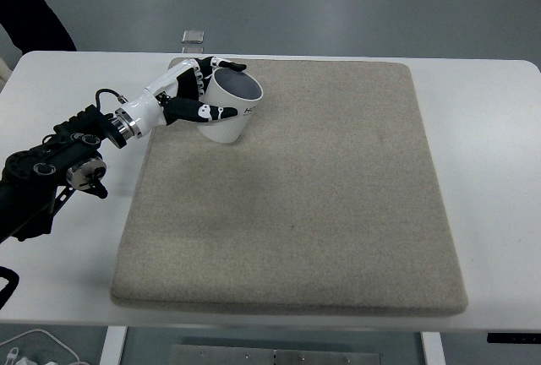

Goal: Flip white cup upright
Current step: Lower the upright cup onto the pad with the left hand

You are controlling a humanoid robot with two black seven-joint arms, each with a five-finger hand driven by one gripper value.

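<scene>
My left gripper should set the white cup down upright on the beige mat (243,143) by the tip of my thumb.
A white cup (232,111) stands on the far left part of the beige mat (296,204), its open mouth facing up and slightly tilted toward the right. My left hand (203,90) wraps around the cup's left side, with the thumb along the near wall and the fingers (221,65) curled over the far rim. The left arm reaches in from the left edge across the white table. No right arm shows in the top view.
The white table (482,111) extends around the mat on all sides. A small clear object (194,39) sits at the table's far edge behind the cup. A dark shape (34,6) stands at the far left corner.
</scene>
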